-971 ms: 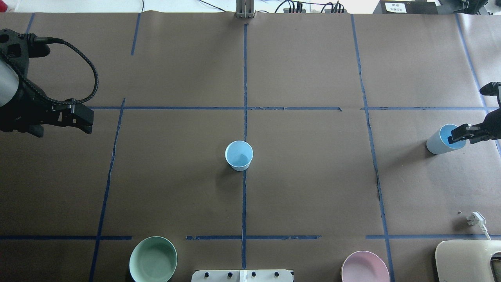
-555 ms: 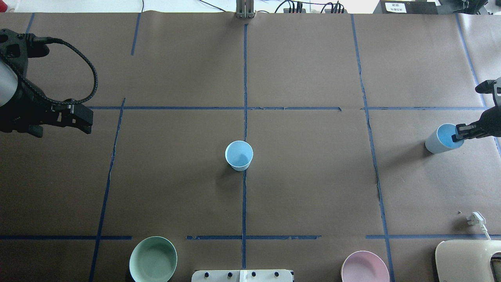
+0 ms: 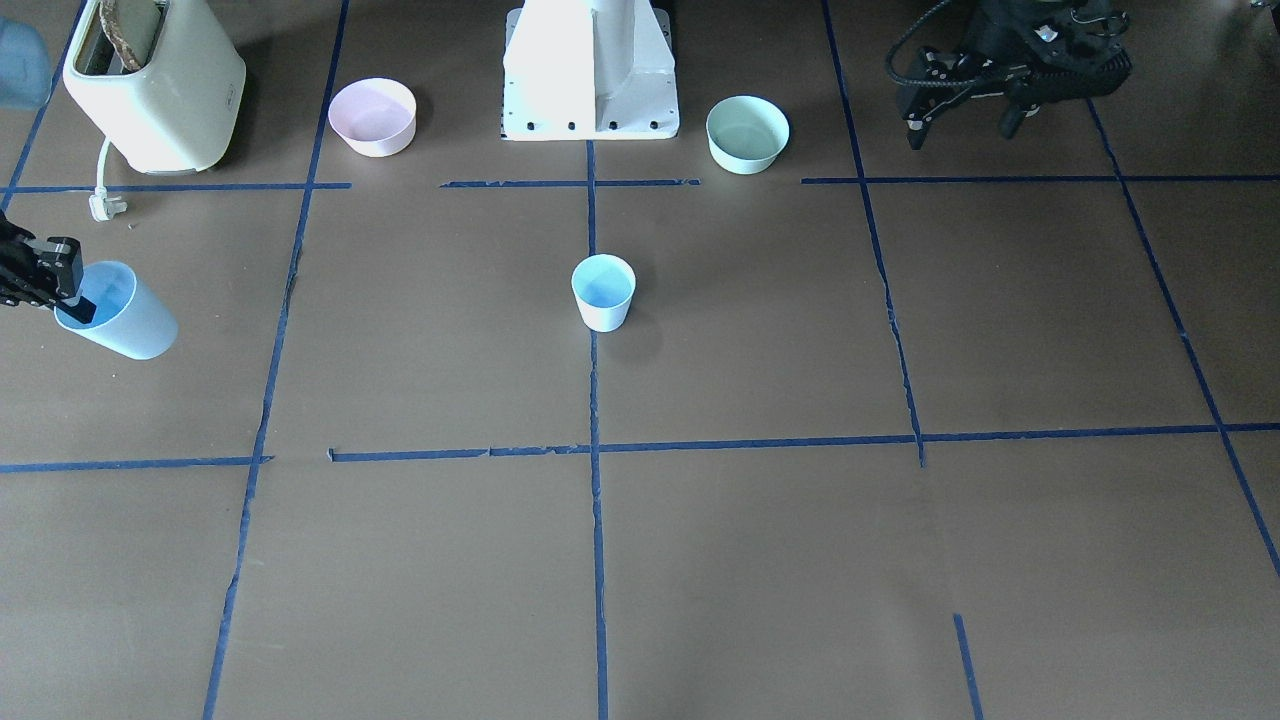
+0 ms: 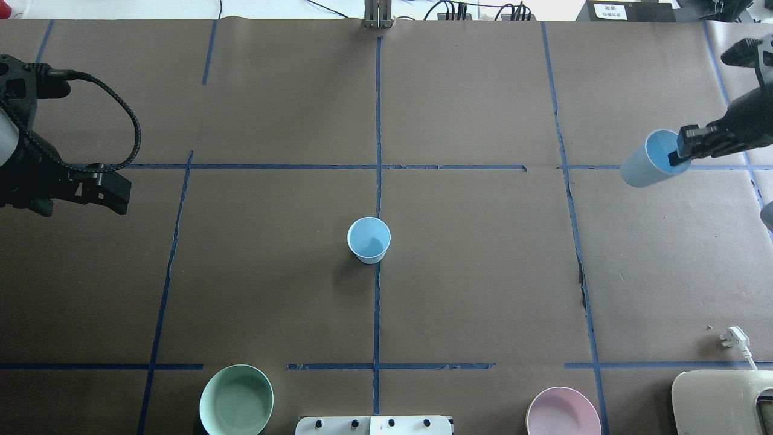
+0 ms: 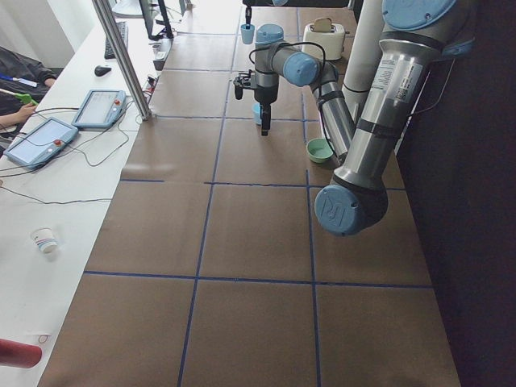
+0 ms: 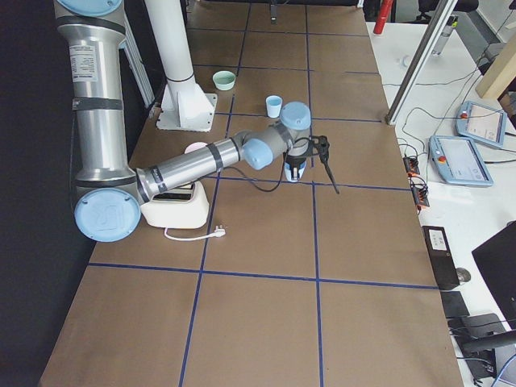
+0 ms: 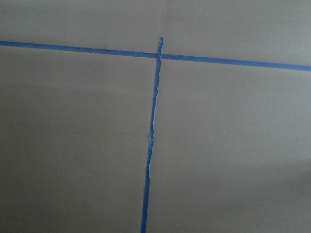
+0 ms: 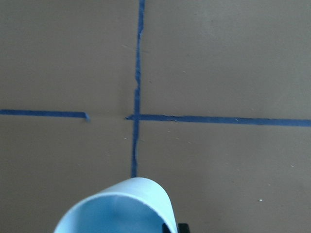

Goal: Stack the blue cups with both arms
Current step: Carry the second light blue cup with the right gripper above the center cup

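Note:
The robot's right gripper will release the second blue cup inside the pale blue cup (image 3: 603, 289) that stands on the centre tape line.
One pale blue cup (image 4: 369, 240) stands upright at the table's centre, on the middle tape line; it also shows in the front view (image 3: 603, 291). My right gripper (image 4: 681, 151) is shut on the rim of the second blue cup (image 4: 646, 162), one finger inside it. It holds that cup about upright above the table at the far right. The held cup also shows in the front view (image 3: 120, 322) and at the bottom of the right wrist view (image 8: 116, 208). My left gripper (image 4: 112, 194) hangs empty over the far left and looks open. The left wrist view shows only bare table and tape.
A mint-green bowl (image 4: 236, 400) and a pink bowl (image 4: 563, 414) sit near the robot's base (image 3: 590, 70). A cream toaster (image 4: 721, 402) with its white plug (image 4: 734, 335) stands at the near right corner. Blue tape lines cross the brown table.
My right gripper closed on the far-right cup's rim, lifted it and carried it away from the robot and slightly inward, keeping it about upright. My left arm drew back a little to the left.

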Available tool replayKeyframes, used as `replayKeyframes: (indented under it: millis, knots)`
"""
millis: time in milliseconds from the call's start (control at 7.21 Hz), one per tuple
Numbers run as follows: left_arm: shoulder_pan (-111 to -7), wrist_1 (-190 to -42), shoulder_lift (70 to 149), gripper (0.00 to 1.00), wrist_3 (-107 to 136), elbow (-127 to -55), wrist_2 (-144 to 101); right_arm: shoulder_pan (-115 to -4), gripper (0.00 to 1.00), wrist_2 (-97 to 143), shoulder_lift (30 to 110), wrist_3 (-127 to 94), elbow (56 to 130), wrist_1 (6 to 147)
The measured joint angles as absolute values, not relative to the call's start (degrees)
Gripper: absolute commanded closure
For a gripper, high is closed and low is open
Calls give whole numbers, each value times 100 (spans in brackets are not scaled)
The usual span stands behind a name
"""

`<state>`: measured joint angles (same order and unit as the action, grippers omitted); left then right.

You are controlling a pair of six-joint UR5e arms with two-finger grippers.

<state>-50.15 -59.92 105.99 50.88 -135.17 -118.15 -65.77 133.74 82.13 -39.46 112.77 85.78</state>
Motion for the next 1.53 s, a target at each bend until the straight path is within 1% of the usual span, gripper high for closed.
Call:
replayKeyframes:
  millis: [139, 277, 416, 693, 971, 1526]
  knots:
    - [-5100, -6002, 10391, 0, 4567, -13508, -11820, -6472, 100, 13384, 7535, -4168, 11554, 9443]
    - [-5273, -6020, 10154, 0, 3942, -13491, -11841, -6142, 100, 13330, 6897, -4741, 11668, 9886]
    - [-5519, -6031, 9962, 0, 3296, -13445, -11869, -5609, 100, 13093, 6366, -5541, 11696, 10052]
    - [-6198, -6052, 9638, 0, 2055, -13147, -12181, -4310, 100, 12069, 5604, -6929, 11604, 10093]
    - [-6788, -6068, 9406, 0, 1393, -12801, -12393, -3424, 100, 11203, 5142, -7569, 11287, 10023]
    - [-6947, -6106, 9291, 0, 1060, -12472, -12487, -3054, 100, 10888, 4868, -7867, 10683, 9474]
